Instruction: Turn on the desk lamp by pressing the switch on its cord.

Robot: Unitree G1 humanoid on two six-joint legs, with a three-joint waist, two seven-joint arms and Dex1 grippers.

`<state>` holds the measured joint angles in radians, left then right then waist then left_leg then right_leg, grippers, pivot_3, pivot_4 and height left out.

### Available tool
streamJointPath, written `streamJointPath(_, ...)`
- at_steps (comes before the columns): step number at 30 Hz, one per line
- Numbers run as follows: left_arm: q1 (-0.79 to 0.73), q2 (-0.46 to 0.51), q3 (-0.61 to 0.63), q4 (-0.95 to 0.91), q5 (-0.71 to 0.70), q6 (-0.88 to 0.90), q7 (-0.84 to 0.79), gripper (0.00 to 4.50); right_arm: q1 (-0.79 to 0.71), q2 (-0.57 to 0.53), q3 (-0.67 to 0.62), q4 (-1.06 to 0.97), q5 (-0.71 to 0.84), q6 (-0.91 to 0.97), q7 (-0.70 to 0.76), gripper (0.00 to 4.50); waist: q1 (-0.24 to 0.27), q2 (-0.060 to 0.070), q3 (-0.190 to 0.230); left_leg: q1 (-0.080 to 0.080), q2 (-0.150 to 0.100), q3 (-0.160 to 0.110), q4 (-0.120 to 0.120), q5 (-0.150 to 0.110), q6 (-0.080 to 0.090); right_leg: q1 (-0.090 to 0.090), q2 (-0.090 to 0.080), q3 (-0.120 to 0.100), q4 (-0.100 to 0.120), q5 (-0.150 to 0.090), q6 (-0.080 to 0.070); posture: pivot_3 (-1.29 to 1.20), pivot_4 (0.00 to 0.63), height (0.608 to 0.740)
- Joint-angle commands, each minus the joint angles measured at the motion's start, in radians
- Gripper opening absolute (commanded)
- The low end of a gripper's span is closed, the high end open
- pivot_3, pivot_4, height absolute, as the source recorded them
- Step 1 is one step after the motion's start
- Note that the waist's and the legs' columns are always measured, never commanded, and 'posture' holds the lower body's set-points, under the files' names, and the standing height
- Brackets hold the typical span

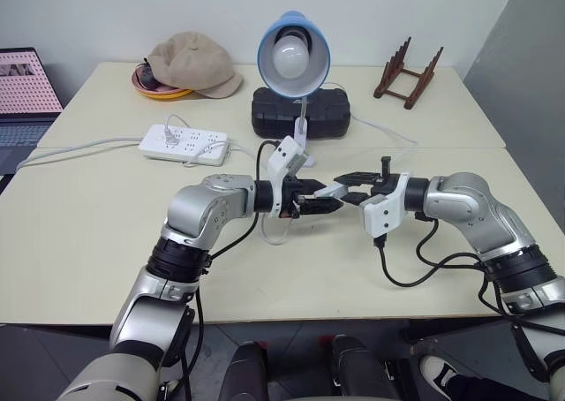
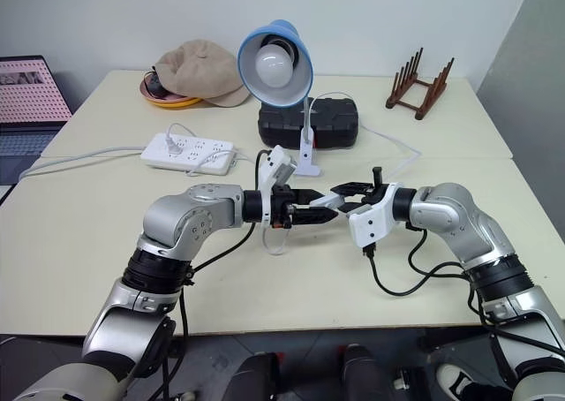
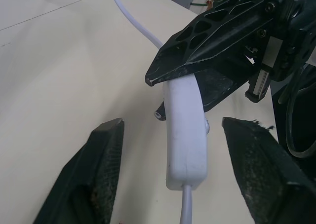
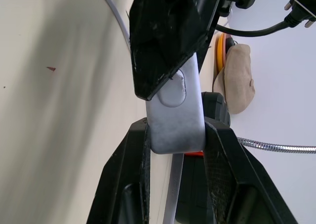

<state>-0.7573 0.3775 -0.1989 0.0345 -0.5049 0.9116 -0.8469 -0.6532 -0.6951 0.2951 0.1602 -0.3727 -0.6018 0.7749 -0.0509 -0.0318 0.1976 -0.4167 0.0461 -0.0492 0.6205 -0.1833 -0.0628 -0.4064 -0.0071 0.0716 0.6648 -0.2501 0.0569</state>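
My right gripper is to put the switch down on the bare table (image 1: 342,205) in front of the black case.
The desk lamp (image 1: 293,52), with a light-blue shade and a white bulb, stands at the back middle of the table and looks unlit. The switch (image 3: 185,135), a small white oblong, hangs above the table centre with the thin white cord (image 3: 133,21) running from both ends. My right gripper (image 4: 177,125) is shut on one end of the switch. From the opposite side my left gripper (image 3: 174,124) faces it, its fingers (image 3: 106,165) standing apart on either side of the switch's free end. In the right wrist view one left finger overlaps the switch by its button.
A white power strip (image 1: 185,143) lies back left with plugs in it. Behind the lamp are a black case (image 1: 300,111), a beige cap (image 1: 194,64) on an orange plate, and a wooden rack (image 1: 406,72). A laptop (image 1: 22,92) sits far left.
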Motion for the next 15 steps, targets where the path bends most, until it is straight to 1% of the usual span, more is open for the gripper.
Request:
streamJointPath(1,-0.018,-0.005,0.024,-0.035,-0.017,-0.004,-0.010,2.24,-0.030,-0.002,-0.014,-0.024,0.001,-0.009,-0.017,1.13,0.000,0.000,0.000,0.000,0.000,0.000,0.000,0.000,0.000,0.000,0.000,0.000,0.000,0.000,0.000,0.00,0.150,0.740)
streamJointPath(7,-0.012,-0.002,0.025,-0.054,-0.027,0.010,-0.011,0.95,-0.020,-0.007,-0.013,-0.027,0.002,-0.009,-0.021,1.13,0.000,0.000,0.000,0.000,0.000,0.000,0.000,0.000,0.000,0.000,0.000,0.000,0.000,0.000,0.000,0.00,0.150,0.740)
streamJointPath(8,-0.011,-0.003,0.025,-0.057,-0.028,0.014,-0.012,0.67,-0.019,-0.009,-0.013,-0.025,0.001,-0.010,-0.023,1.13,0.000,0.000,0.000,0.000,0.000,0.000,0.000,0.000,0.000,0.000,0.000,0.000,0.000,0.000,0.000,0.00,0.150,0.740)
streamJointPath(9,-0.010,-0.003,0.026,-0.060,-0.029,0.016,-0.013,0.50,-0.019,-0.010,-0.013,-0.022,0.000,-0.010,-0.024,1.13,0.000,0.000,0.000,0.000,0.000,0.000,0.000,0.000,0.000,0.000,0.000,0.000,0.000,0.000,0.000,0.00,0.150,0.740)
streamJointPath(15,-0.011,-0.007,0.044,-0.069,-0.046,0.036,-0.016,0.48,-0.016,-0.015,-0.015,-0.020,-0.002,-0.010,-0.026,1.13,0.000,0.000,0.000,0.000,0.000,0.000,0.000,0.000,0.000,0.000,0.000,0.000,0.000,0.000,0.000,0.00,0.150,0.740)
